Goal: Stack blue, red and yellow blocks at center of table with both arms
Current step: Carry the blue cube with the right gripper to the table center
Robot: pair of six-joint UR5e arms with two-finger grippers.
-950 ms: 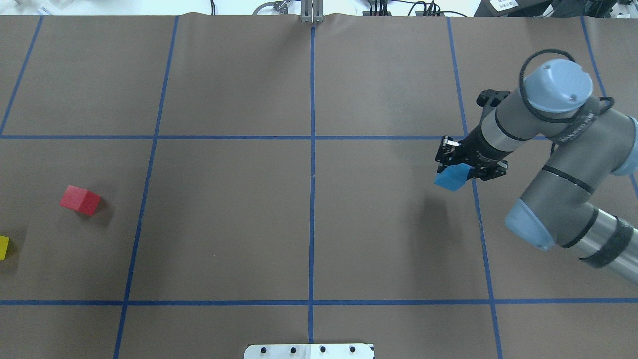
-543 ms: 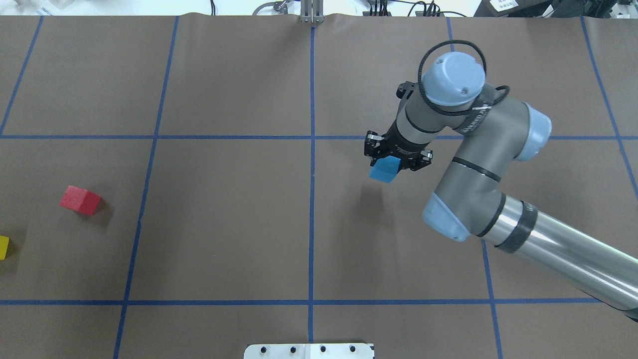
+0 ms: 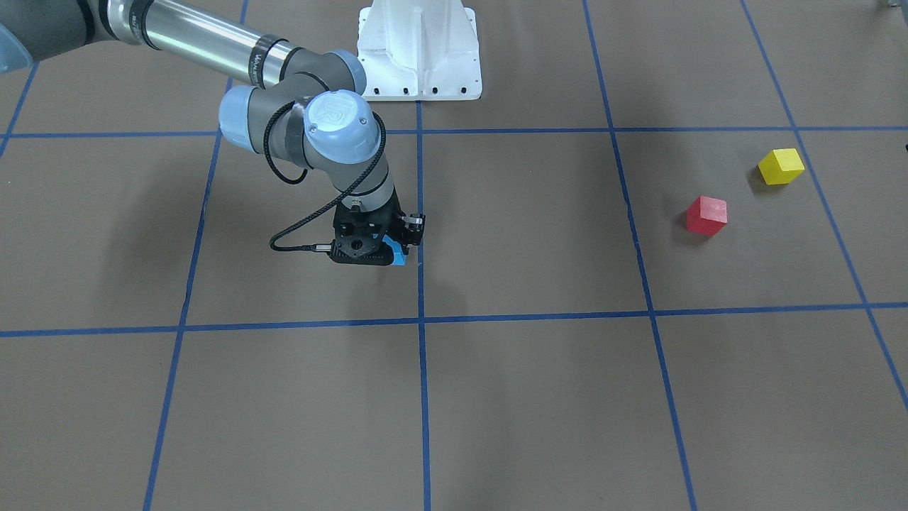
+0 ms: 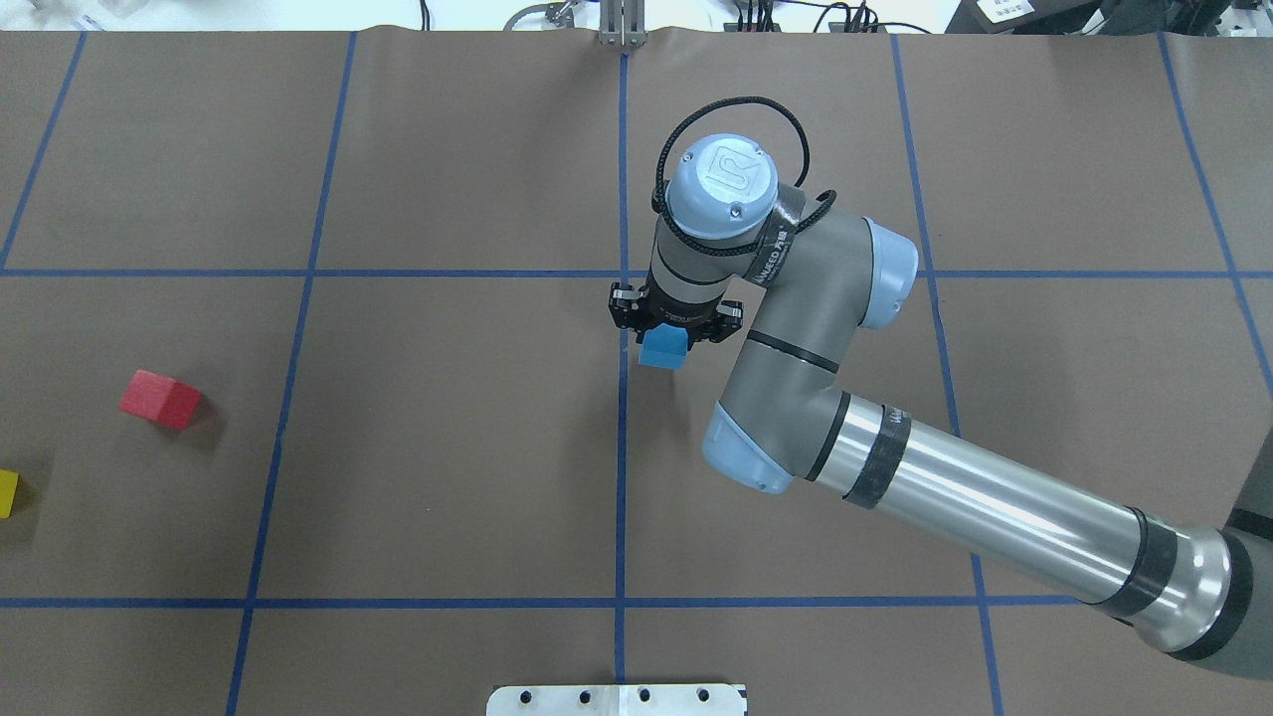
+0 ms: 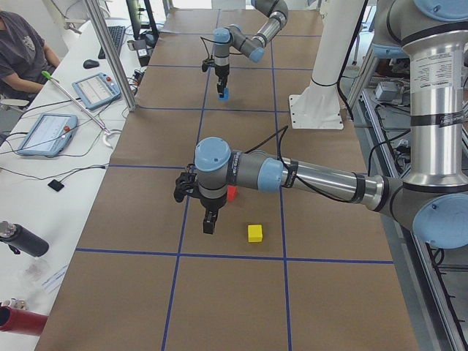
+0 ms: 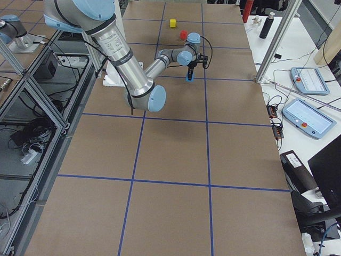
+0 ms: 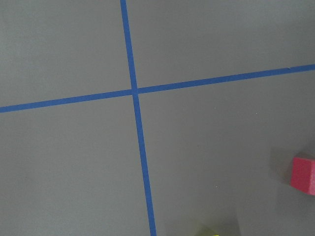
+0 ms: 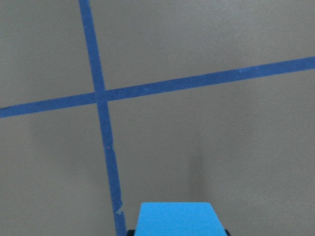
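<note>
I will use my right gripper to place the blue block on the centre tape line [image 3: 427, 248] [image 8: 122, 231], between the white base plate and the tape crossing.
My right gripper [image 4: 664, 340] is shut on the blue block [image 4: 663, 348], held just above the table [image 4: 448, 447] beside the centre tape line. The same blue block [image 8: 176, 219] fills the bottom edge of the right wrist view, near a tape crossing. The red block [image 4: 159, 400] lies far left on the table, and the yellow block [image 4: 6, 493] sits at the left edge. In the exterior left view my left gripper [image 5: 208, 225] hangs close to the red block [image 5: 232, 193] and the yellow block [image 5: 254, 233]; I cannot tell whether it is open or shut.
The white base plate [image 3: 418, 50] is bolted at the robot's side of the table. A side bench holds tablets [image 5: 45, 133] and a seated person [image 5: 22, 51]. An aluminium post [image 6: 274, 45] stands by the table's edge.
My right arm has swung left across the table, carrying the blue block from the right side to the centre line. The red and yellow blocks have not moved.
</note>
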